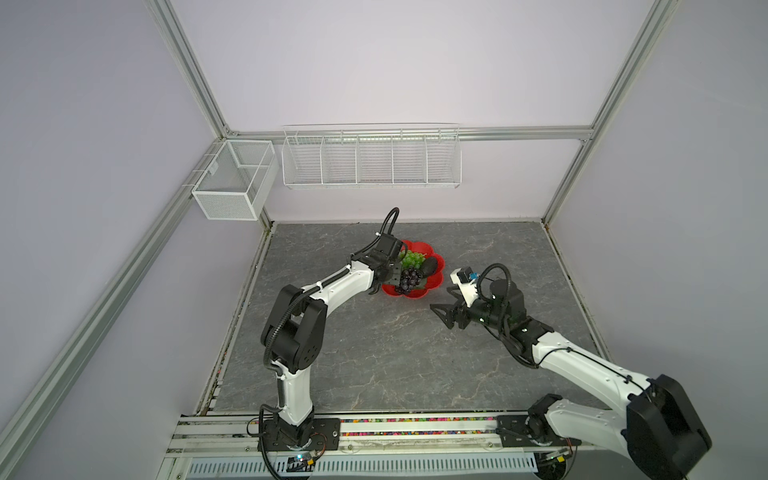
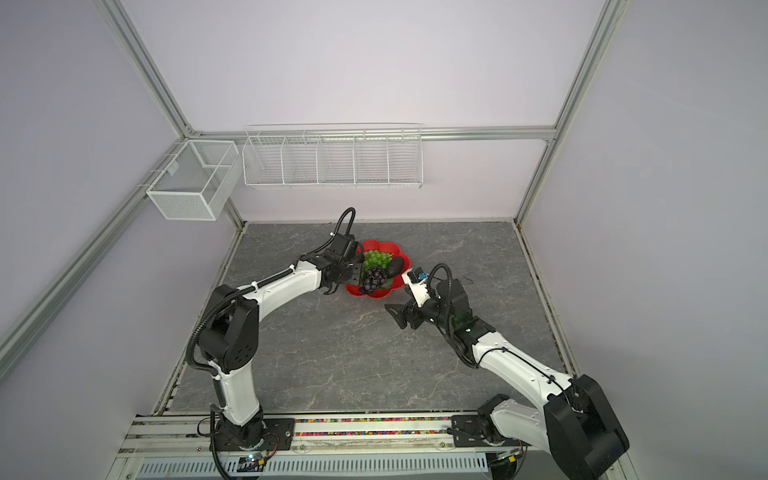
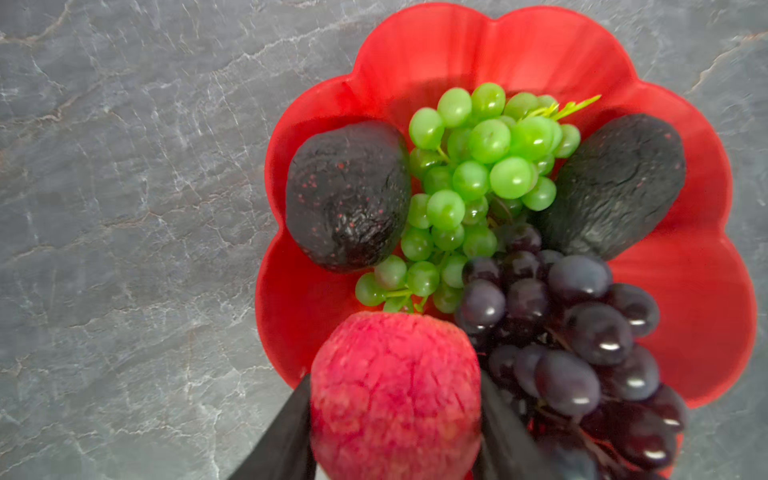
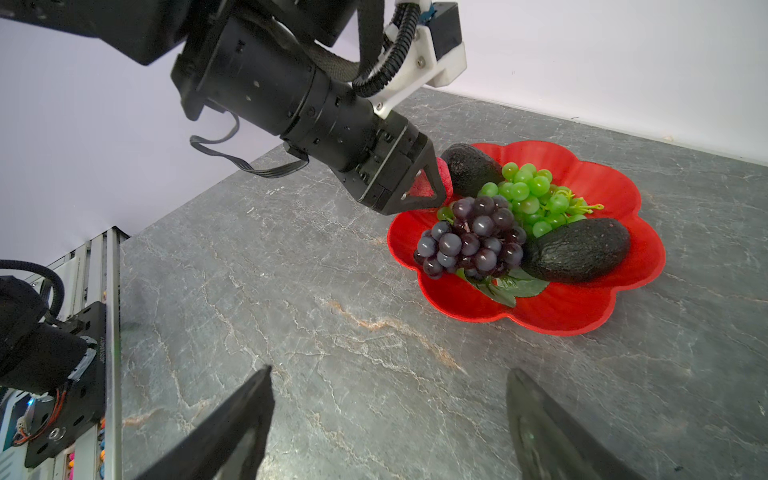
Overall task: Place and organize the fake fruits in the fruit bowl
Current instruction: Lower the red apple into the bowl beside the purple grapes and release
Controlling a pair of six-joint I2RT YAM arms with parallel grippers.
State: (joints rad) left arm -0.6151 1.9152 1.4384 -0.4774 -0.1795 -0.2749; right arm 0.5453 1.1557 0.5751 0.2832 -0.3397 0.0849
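Observation:
My left gripper needs to release the red-pink apple-like fruit in the red bowl (image 1: 392,276) (image 3: 391,365), next to the dark purple bunch of grapes. The apple-like fruit is now held over the bowl's rim.
The red fruit bowl (image 1: 439,279) (image 3: 498,41) (image 4: 582,316) sits on the grey table toward the back. In it lie a green grape bunch (image 1: 411,259) (image 3: 473,178), a dark purple grape bunch (image 1: 409,280) (image 3: 573,332) and two dark avocados (image 3: 347,195) (image 3: 615,183). My left gripper (image 1: 392,272) (image 3: 395,376) (image 4: 432,183) hangs over the bowl's left rim, shut on a red-pink apple-like fruit (image 3: 395,399) (image 4: 444,174), beside one avocado. The right gripper (image 1: 445,301) (image 4: 390,370) is open and empty over bare table, right of and in front of the bowl.
A white wire rack (image 1: 370,160) hangs on the back wall and a white mesh box (image 1: 235,178) on the left wall, above the table. The arms' base rail (image 1: 374,428) runs along the front edge. Grey marble tabletop (image 1: 374,353) lies in front of the bowl.

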